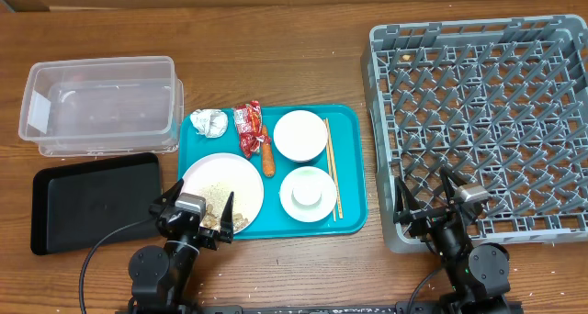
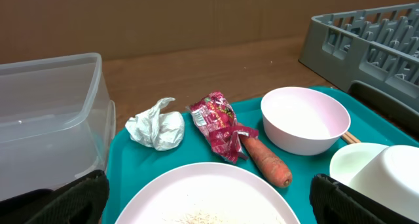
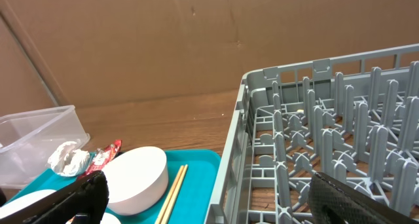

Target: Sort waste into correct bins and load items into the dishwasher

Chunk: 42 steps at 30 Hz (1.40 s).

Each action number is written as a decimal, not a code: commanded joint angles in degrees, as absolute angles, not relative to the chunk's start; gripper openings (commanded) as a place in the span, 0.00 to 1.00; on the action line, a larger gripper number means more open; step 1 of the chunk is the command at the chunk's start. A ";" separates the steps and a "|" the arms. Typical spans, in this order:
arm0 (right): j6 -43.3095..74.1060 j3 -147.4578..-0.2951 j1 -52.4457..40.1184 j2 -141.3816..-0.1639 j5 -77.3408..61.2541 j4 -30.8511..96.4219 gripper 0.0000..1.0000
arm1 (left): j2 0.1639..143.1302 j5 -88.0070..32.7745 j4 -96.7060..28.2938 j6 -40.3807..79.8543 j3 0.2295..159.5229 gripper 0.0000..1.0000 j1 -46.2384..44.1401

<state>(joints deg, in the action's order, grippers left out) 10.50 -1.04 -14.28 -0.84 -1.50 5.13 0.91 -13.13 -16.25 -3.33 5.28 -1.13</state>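
Note:
The small cup sits inside the white bowl. Next, I will move my right gripper to that bowl and close it on the sides of the small cup (image 1: 308, 196) inside it.
On the teal tray (image 1: 354, 121) lie a white paper wad (image 1: 209, 122), a red wrapper (image 1: 247, 128), an orange carrot piece (image 1: 267, 158), a white plate (image 1: 241, 172) with beige crumbs (image 1: 220, 202), a pale pink bowl (image 1: 299, 135), a white bowl (image 1: 306, 207) holding a small cup (image 1: 306, 195), and chopsticks (image 1: 332, 167). My left gripper (image 1: 195, 218) is open and empty, its fingers either side of the plate's near edge (image 2: 209, 204). My right gripper (image 1: 427, 196) is open and empty at the grey rack's (image 1: 482, 121) front-left corner (image 3: 209, 198).
The clear tub (image 1: 101, 103) stands at the far left, with the flat black tray (image 1: 92, 199) in front of it. The rack's wall (image 3: 239, 152) rises just right of the chopsticks (image 3: 171, 191). A brown cardboard wall stands behind the table.

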 commanded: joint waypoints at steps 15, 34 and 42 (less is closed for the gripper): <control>10.46 -0.47 -14.39 -0.25 -1.54 4.62 1.00 | 0.36 -13.54 -16.19 -2.76 5.06 1.00 -1.30; 10.46 -0.47 -14.39 -0.25 -1.54 4.64 1.00 | 0.36 -9.32 -16.21 -4.32 5.06 1.00 -1.30; 10.48 -0.47 -14.41 -0.25 -1.19 4.62 1.00 | 0.36 -9.08 -16.19 -4.25 5.06 1.00 -1.30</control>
<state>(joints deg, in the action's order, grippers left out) 10.50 -1.04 -14.28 -0.84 -1.48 5.08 0.91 -10.13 -16.27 -3.42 5.28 -1.13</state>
